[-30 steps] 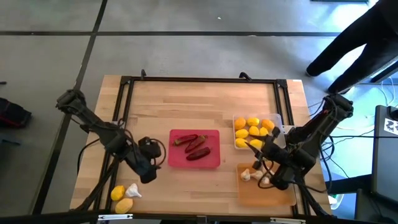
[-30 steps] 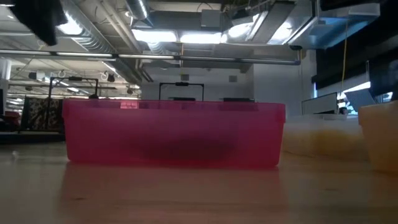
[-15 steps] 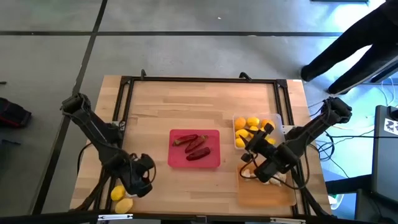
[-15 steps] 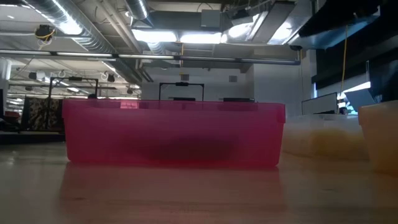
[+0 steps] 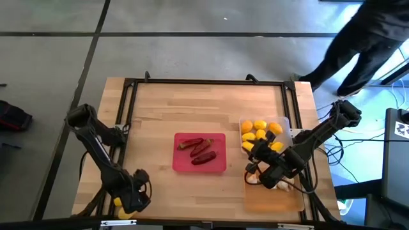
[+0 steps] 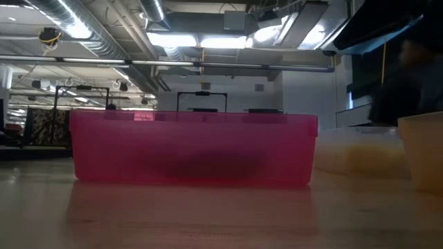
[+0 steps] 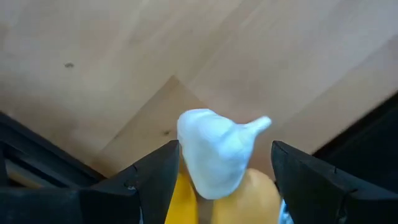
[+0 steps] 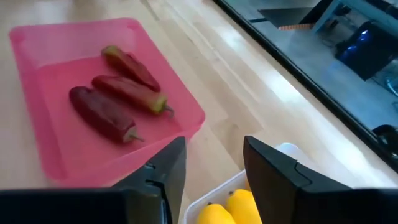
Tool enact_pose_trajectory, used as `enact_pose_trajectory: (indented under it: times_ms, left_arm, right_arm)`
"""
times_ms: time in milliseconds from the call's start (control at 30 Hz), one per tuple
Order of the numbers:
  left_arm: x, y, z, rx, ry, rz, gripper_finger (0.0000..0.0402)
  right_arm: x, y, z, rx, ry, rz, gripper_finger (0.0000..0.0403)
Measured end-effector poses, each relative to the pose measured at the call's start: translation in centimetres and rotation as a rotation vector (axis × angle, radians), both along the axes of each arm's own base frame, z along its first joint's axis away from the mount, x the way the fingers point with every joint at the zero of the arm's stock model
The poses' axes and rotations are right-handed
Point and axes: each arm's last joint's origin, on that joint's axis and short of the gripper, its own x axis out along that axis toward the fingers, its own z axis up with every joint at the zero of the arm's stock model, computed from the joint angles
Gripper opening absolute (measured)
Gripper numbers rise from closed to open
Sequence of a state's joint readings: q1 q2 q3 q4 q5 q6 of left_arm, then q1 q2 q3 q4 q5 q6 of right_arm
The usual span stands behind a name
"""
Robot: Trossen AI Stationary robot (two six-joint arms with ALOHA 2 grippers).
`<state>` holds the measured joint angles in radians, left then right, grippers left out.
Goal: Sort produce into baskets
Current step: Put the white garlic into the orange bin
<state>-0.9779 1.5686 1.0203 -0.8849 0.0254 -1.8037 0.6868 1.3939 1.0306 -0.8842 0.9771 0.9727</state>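
I can see a lemon and a potato crowding the garlic bulb inside my open left fingers, so I should turn that gripper and close it on the garlic bulb alone [image 7: 214,150] before I hand it over.
My left gripper [image 5: 132,191] points down, open, over the table's near left corner. A white garlic bulb [image 7: 214,152] sits between its fingers [image 7: 155,180] on the table beside a yellow lemon and a potato; whether a finger touches it I cannot tell. My right gripper [image 5: 259,163] hangs open and holds nothing, above where the clear tray [image 5: 285,122] of lemons [image 5: 259,128] meets the orange tray [image 5: 275,201]. Garlic bulbs [image 5: 254,179] lie in the orange tray. The red tray [image 5: 220,137] at the table's middle holds three dark red chilies [image 8: 118,93].
A black frame [image 5: 204,82] runs along the table's edges. A person in dark clothes [image 5: 364,38] stands beyond the far right corner. Bare wood lies between the red tray and the left arm, and across the far half of the table.
My left gripper has swung from beside the red tray toward the table's near left corner and sunk, rolling its wrist, and now stands over the garlic, lemon and potato there. My right gripper has sunk a little.
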Motion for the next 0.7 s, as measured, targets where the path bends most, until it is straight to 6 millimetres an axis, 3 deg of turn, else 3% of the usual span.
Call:
enact_pose_trajectory:
  times_ms: [367, 700]
  left_arm:
    - [0.3, -0.6, -1.6, 0.014, 0.073, -0.067, 0.0244]
    - [1.5, 0.9, -1.8, 0.039, 0.094, -0.317, 0.0144]
  right_arm:
    - [0.1, 0.1, 0.0, -0.001, 0.006, 0.023, 0.0156]
    - [0.1, 0.3, -0.1, 0.062, 0.048, 0.051, 0.0156]
